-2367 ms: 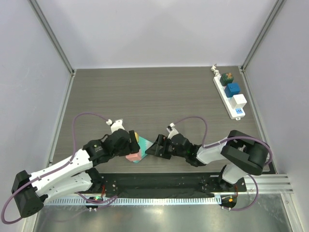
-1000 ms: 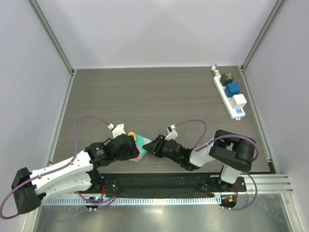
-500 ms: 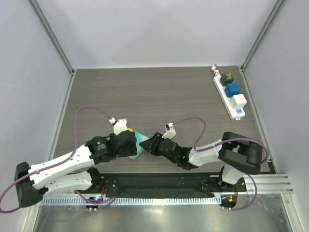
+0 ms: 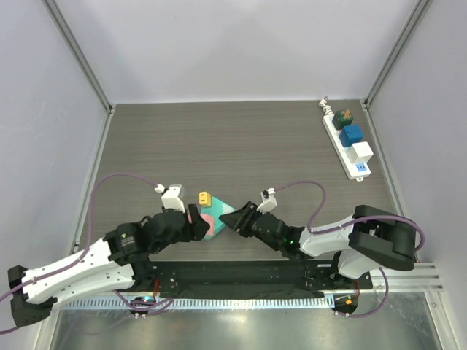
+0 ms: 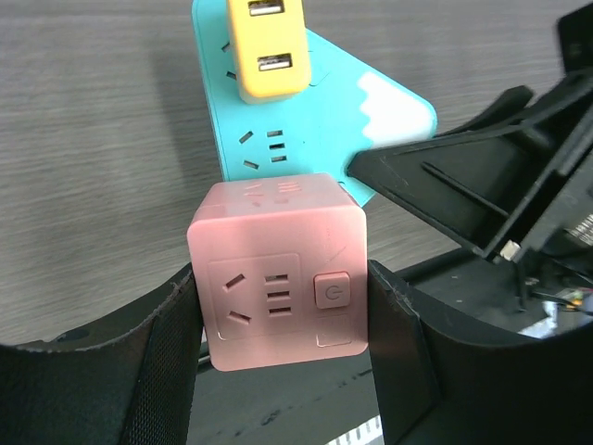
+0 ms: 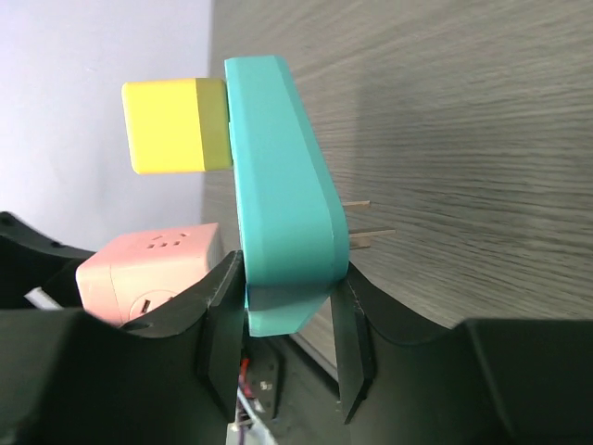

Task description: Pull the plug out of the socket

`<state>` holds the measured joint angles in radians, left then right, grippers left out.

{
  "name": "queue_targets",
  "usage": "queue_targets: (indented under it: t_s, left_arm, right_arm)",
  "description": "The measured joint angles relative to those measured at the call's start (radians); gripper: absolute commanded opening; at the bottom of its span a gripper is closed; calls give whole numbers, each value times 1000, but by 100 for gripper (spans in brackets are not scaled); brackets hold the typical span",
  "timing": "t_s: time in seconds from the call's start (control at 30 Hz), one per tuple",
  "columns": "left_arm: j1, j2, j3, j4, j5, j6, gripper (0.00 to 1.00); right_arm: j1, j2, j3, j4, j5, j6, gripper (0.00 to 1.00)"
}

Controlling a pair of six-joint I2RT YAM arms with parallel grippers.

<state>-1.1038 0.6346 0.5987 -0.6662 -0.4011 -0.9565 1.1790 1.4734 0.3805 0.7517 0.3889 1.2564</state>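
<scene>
Next, the left gripper releases the pink cube plug on the bare wooden table [image 4: 218,183] just beyond the yellow plug.
The socket [image 4: 358,168], a long white power strip, lies at the far right of the table, well away from both grippers. My left gripper [image 4: 195,223] [image 5: 283,357] is shut on a pink cube plug [image 4: 206,219] [image 5: 278,269] [image 6: 148,269], one finger on each side. My right gripper [image 4: 233,218] [image 6: 287,320] is shut on the lower corner of a teal triangular block [image 4: 217,228] [image 5: 315,111] [image 6: 278,213], held on edge. The pink cube is pulled off the teal block's face, with a gap between them; its prongs are hidden. A yellow plug [image 4: 205,198] [image 5: 266,46] [image 6: 176,125] sticks in the same face.
Three plugs stand in the white strip: dark green [image 4: 344,117], blue [image 4: 351,135] and white [image 4: 361,152]. Three metal prongs [image 6: 369,221] jut from the teal block's back. Grey walls enclose the wooden table [image 4: 241,146]; a black rail [image 4: 241,277] runs along its near edge.
Both grippers keep their holds. The left arm has drawn back to the left and up. The teal block has turned, and the yellow plug now shows above the pink cube.
</scene>
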Motion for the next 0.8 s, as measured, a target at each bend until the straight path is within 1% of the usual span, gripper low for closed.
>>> queue_targets:
  t_s: [0.17, 0.33, 0.43, 0.47, 0.53, 0.6, 0.67, 0.8]
  left_arm:
    - [-9, -107, -58, 52, 16, 13, 0]
    - [-13, -135, -98, 67, 42, 11, 0]
    - [-16, -122, -79, 33, 35, -9, 0]
    - [-18, -91, -54, 4, 31, -20, 0]
    - [-24, -6, 45, -72, 11, -37, 0]
    - [-26, 91, 153, -132, -11, -27, 0]
    - [-26, 123, 224, -121, -14, -3, 0]
    - [-27, 61, 220, -19, 18, 25, 0]
  right_arm:
    - [-49, -20, -71, 114, -61, 4, 1]
    - [-63, -23, -88, 103, -100, 7, 1]
    - [-61, -54, -68, 34, -91, 7, 1]
    - [-56, -68, -55, 1, -83, 6, 1]
    - [-40, -100, -23, -70, -47, 1, 1]
    - [-31, -124, 13, -169, 16, -43, 1]
    - [-32, -124, 18, -294, 74, -85, 1]
    - [-34, -131, 43, -368, 135, -102, 1]
